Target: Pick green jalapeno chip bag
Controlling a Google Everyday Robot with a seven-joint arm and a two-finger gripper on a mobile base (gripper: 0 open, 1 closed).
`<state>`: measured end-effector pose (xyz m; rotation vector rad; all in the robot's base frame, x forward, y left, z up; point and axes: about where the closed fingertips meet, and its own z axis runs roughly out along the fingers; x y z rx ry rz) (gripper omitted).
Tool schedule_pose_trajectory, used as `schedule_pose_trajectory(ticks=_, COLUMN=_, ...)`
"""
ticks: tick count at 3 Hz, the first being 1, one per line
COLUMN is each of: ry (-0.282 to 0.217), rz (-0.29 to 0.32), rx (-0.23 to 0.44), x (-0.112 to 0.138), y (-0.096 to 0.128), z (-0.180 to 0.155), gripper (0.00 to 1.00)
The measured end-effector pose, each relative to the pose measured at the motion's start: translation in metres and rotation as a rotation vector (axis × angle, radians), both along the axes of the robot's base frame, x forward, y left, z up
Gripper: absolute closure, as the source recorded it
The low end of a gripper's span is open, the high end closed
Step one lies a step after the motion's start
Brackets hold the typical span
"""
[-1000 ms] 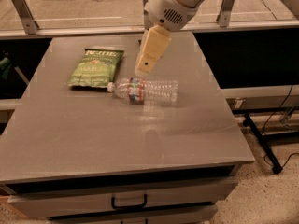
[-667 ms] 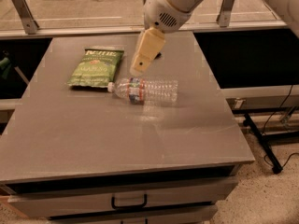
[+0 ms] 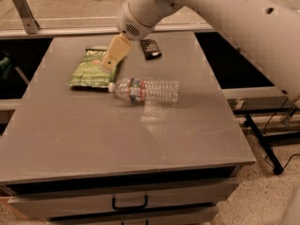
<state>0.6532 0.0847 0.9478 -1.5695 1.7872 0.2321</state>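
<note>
Next, I move my gripper to the middle of the green jalapeno chip bag (image 3: 93, 67) and close it there, bunching up the bag between its fingers.
The green jalapeno chip bag (image 3: 89, 70) lies flat at the back left of the grey table (image 3: 117, 130), its darker top band with white lettering facing the far edge. My gripper (image 3: 114, 53) hangs from the white arm that comes in from the upper right. It sits over the bag's right edge, covering part of the lettering. Its cream-coloured fingers point down and left toward the bag.
A clear plastic water bottle (image 3: 146, 89) lies on its side just right of and in front of the bag, cap toward the bag. A small black packet (image 3: 150, 48) lies behind it near the table's back edge. A drawer handle (image 3: 130, 203) shows below the front edge.
My gripper has moved left and slightly down, from above the bottle's cap end to over the bag's right edge. The black packet has come into sight. Bag and bottle have not moved.
</note>
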Motion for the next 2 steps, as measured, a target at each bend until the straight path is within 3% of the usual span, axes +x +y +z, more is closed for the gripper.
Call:
schedule_pose_trajectory(ticks=1, ry=0.048, rz=-0.046, rx=0.058, x=0.028, y=0.026, z=-0.032, gripper=0.00)
schedule_pose_trajectory(ticks=2, ry=0.109, rz=-0.077, rx=0.088, x=0.040, y=0.048, z=-0.058, gripper=0.00)
